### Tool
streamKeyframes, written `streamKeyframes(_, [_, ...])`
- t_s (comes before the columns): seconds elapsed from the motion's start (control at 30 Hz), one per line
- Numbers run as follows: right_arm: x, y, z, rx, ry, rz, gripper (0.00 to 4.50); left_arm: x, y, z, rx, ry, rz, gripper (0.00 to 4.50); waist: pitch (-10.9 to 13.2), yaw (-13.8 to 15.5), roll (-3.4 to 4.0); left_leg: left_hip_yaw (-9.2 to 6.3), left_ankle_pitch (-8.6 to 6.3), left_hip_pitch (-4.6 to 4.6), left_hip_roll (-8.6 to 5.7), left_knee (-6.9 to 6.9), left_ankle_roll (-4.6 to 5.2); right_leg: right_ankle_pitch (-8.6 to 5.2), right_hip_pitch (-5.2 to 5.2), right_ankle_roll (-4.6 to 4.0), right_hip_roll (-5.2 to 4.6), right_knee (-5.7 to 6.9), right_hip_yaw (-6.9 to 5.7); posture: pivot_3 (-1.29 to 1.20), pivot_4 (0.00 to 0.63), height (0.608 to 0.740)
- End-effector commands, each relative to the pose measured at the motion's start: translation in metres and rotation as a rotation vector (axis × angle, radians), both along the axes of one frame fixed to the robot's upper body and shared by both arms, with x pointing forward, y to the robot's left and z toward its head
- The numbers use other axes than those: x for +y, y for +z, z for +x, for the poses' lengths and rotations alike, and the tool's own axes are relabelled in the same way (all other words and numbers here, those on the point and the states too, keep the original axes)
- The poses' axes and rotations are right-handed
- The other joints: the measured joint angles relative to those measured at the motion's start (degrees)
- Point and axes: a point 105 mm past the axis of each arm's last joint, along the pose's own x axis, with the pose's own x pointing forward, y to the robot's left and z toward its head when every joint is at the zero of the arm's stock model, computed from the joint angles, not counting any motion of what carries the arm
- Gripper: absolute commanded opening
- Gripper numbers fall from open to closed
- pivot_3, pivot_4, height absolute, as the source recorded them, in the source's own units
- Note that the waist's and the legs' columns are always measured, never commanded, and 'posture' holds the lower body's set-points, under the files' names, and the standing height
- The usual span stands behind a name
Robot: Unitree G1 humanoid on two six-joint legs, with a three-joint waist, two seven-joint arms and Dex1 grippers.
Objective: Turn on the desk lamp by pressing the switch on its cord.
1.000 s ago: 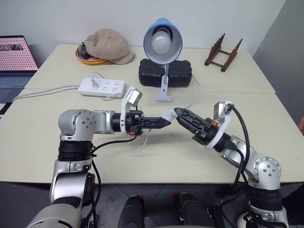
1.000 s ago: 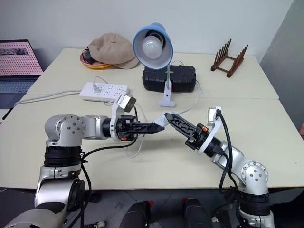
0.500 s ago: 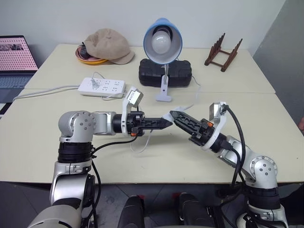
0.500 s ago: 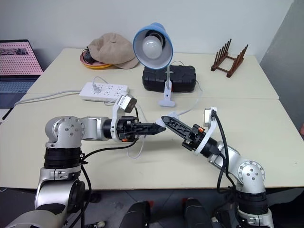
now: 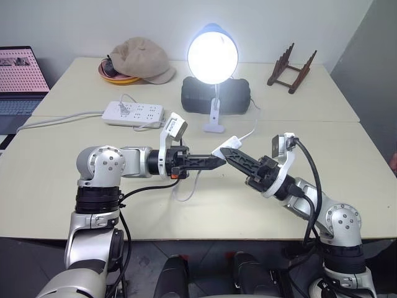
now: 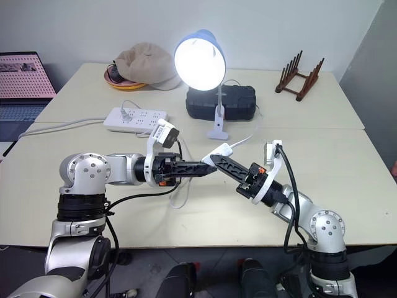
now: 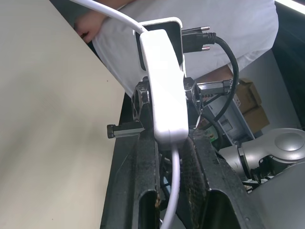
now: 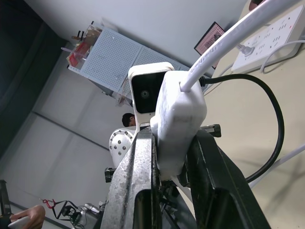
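Observation:
The white switch will go down from my left gripper onto the bare table [image 5: 222, 171] in front of the lamp's white clip base.
The desk lamp [image 5: 213, 54] stands at the back of the table on its white clip base, its blue shade facing me and its bulb glowing brightly. Its thin white cord [image 5: 249, 133] runs forward to the white switch [image 5: 224, 146], which is held above the table's middle. My left gripper [image 5: 218, 161] reaches in level from the left and is shut on the switch [image 7: 164, 95]. From the right, my right gripper [image 5: 231, 153] is also shut on it, squeezing the switch [image 8: 178, 119] between its fingers.
A white power strip [image 5: 133, 113] lies left of the lamp and a black case [image 5: 215, 96] behind it. A tan cap [image 5: 139, 59] sits at the back left, a wooden rack [image 5: 291, 69] at the back right, a laptop [image 5: 22, 77] at the far left.
My right gripper has closed from open onto the switch, edging slightly toward the left gripper. The lamp's bulb has gone from dark to lit. The left arm stayed put.

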Motion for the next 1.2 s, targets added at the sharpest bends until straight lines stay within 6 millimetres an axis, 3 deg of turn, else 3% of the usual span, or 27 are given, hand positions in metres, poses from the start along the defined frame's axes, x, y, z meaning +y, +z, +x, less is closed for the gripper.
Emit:
streamKeyframes(0.03, [-0.005,0.002,0.003,-0.061,-0.047,-0.099,0.53,0.000,0.009,-0.001,-0.066,0.002,0.002,0.35,0.00,0.00,0.00,0.00,0.00,0.00,0.00,0.00,0.00,0.00,0.00,0.00,0.00,0.00,0.00,0.00,0.150,0.740])
streamKeyframes(0.1, [-0.003,0.002,0.001,-0.088,-0.036,-0.136,1.23,0.000,0.008,0.003,-0.092,0.016,0.018,0.35,0.00,0.01,0.01,0.00,0.00,-0.01,0.00,0.00,0.00,0.00,0.00,0.00,0.00,-0.01,0.01,0.00,0.150,0.740])
streamKeyframes(0.2, [-0.005,-0.001,-0.001,-0.119,-0.038,-0.207,1.91,0.000,0.006,0.007,-0.125,0.023,0.043,0.35,0.00,0.02,0.00,0.02,0.00,-0.01,-0.01,0.00,0.00,-0.01,-0.01,-0.02,-0.01,-0.03,0.02,0.00,0.150,0.740])
streamKeyframes(0.33, [-0.024,-0.016,-0.015,-0.180,-0.061,-0.414,2.71,-0.002,-0.004,0.021,-0.226,0.055,0.132,0.35,0.01,0.73,0.01,0.03,0.00,-0.05,-0.04,-0.05,0.00,-0.03,-0.04,-0.04,-0.03,-0.09,0.01,0.00,0.150,0.740])
streamKeyframes(0.47, [-0.049,-0.025,-0.022,-0.290,-0.147,-0.654,3.67,-0.002,-0.034,0.042,-0.456,0.076,0.333,0.35,0.01,1.20,0.01,0.11,-0.01,-0.11,-0.06,-0.11,-0.01,-0.03,-0.06,-0.05,-0.09,-0.28,0.05,0.00,0.150,0.740])
streamKeyframes(0.57, [-0.071,-0.030,-0.019,-0.472,-0.244,-0.974,4.47,-0.004,-0.064,0.065,-0.757,0.049,0.555,0.35,-0.01,1.41,0.04,0.19,-0.01,-0.12,-0.11,-0.11,-0.01,-0.03,-0.07,-0.05,-0.18,-0.34,0.07,0.00,0.150,0.740])
streamKeyframes(0.77, [-0.078,-0.036,-0.014,-0.548,-0.310,-1.032,4.47,-0.010,-0.082,0.076,-0.958,-0.074,0.607,0.35,-0.03,1.33,-0.10,0.29,-0.02,-0.21,-0.12,-0.11,-0.01,-0.02,-0.11,-0.04,-0.23,-0.45,0.12,0.00,0.150,0.740])
streamKeyframes(0.83, [-0.078,-0.037,-0.012,-0.549,-0.327,-1.030,4.50,-0.009,-0.085,0.076,-1.012,-0.120,0.605,1.05,-0.03,1.26,-0.10,0.30,-0.02,-0.24,-0.12,-0.12,0.00,-0.02,-0.15,-0.03,-0.22,-0.46,0.12,0.00,0.150,0.740])
streamKeyframes(1.2, [-0.085,-0.039,-0.009,-0.564,-0.321,-1.029,4.50,0.019,-0.065,0.075,-1.010,-0.106,0.575,3.18,-0.03,1.16,-0.10,0.28,-0.03,-0.24,-0.10,-0.10,0.02,-0.02,-0.16,0.01,-0.19,-0.33,0.11,0.00,0.150,0.740])
